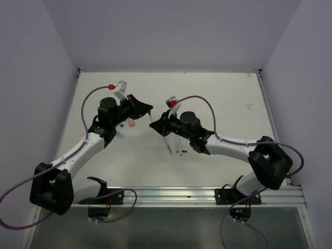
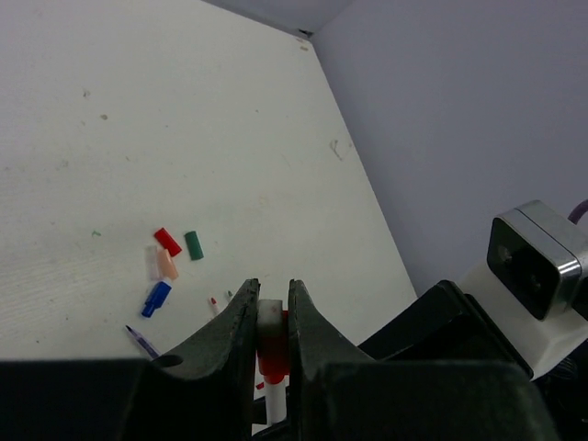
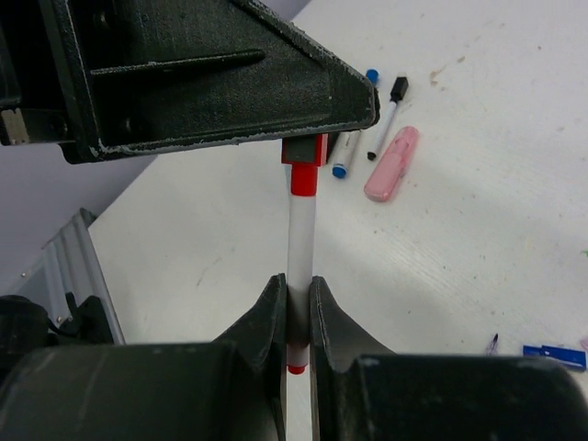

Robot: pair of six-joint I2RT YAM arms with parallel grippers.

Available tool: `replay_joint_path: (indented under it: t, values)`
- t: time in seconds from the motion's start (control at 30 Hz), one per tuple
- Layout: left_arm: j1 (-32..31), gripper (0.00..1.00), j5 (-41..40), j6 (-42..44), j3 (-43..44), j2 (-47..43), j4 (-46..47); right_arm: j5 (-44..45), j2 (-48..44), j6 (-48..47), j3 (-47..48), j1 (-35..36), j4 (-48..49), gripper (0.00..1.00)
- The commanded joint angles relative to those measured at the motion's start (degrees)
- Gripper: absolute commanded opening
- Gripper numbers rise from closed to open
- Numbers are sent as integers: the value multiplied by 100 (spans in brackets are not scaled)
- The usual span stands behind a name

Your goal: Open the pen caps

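Note:
I should use my right gripper to set the slim white pen down on the table (image 1: 171,140) next to the row of uncapped pens.
A slim white pen (image 3: 300,241) with a red cap (image 3: 303,175) is held between both grippers above the table. My left gripper (image 2: 272,292) is shut on the red cap (image 2: 272,354). My right gripper (image 3: 296,287) is shut on the white barrel, its red end showing below the jaws. In the top view the left gripper (image 1: 147,110) and right gripper (image 1: 155,124) meet tip to tip mid-table. Loose caps lie on the table: red (image 2: 167,242), green (image 2: 193,244), peach (image 2: 166,265), blue (image 2: 156,299).
A pink highlighter (image 3: 391,164), a black-capped pen (image 3: 386,118) and a blue-capped pen (image 3: 344,156) lie under the left arm. Several uncapped pens (image 1: 177,145) lie by the right arm. The table has walls at the back and on both sides.

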Motion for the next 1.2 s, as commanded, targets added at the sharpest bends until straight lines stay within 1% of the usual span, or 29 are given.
replay_joint_path:
  t: [0.0, 0.2, 0.3, 0.4, 0.43, 0.47, 0.53, 0.6, 0.63, 0.7, 0.73, 0.77, 0.8, 0.83, 0.9, 0.93, 1.0, 1.03, 1.1, 1.17]
  values:
    - [360, 0, -60, -95, 236, -191, 1645, -1289, -115, -198, -338, 146, -87, 0]
    - [500, 0, -69, -332, 316, -191, 2690, -1597, -212, -506, -541, 137, -139, 0]
    - [606, 0, -139, -482, 351, -182, 2973, -1765, -265, -585, -664, 137, -183, 0]
    - [650, 0, -665, -500, 473, -270, 2764, -1406, -326, -620, -769, 164, -359, 0]
    - [650, 0, -1032, -456, 491, -305, 2563, -1248, -352, -620, -795, 172, -507, 0]
    - [650, 0, -1262, -430, 517, -410, 2430, -907, -370, -664, -796, 181, -639, 0]
    - [641, 0, -1736, -299, 526, -516, 2158, -694, -432, -691, -813, 199, -798, 0]
    - [624, 0, -2045, -228, 500, -665, 1921, -378, -414, -664, -770, 216, -956, 0]
    - [571, 0, -2369, -175, 474, -726, 1876, -289, -406, -656, -743, 216, -1044, 0]
    - [553, 0, -2748, -210, 395, -885, 1674, 26, -344, -629, -708, 278, -1149, 0]
    - [518, 0, -3150, -323, 360, -946, 1629, 106, -309, -655, -630, 295, -1306, 0]
    - [501, 0, -3337, -385, 316, -1034, 1594, 194, -283, -664, -603, 330, -1369, 0]
    - [440, 0, -3547, -420, 324, -1069, 1472, 378, -222, -664, -576, 400, -1413, 0]
    - [369, 0, -3958, -421, 342, -1078, 1410, 458, -195, -664, -506, 436, -1527, 0]
    - [211, 0, -4356, -342, 499, -1017, 1261, 642, -133, -708, -427, 541, -1642, 0]
    - [-7, 0, -4750, -290, 561, -974, 1095, 713, -116, -700, -383, 576, -1703, 0]
    - [-228, 0, -5077, -210, 632, -868, 1110, 898, -89, -656, -339, 638, -1747, 0]
    - [-429, 0, -5392, -219, 632, -842, 1102, 1020, -72, -577, -321, 656, -1765, 0]
    - [-597, 0, -5623, -297, 632, -771, 1006, 1109, -63, -533, -321, 700, -1774, 0]
    - [-624, 0, -5974, -447, 667, -718, 900, 1327, -71, -524, -312, 743, -1853, 0]
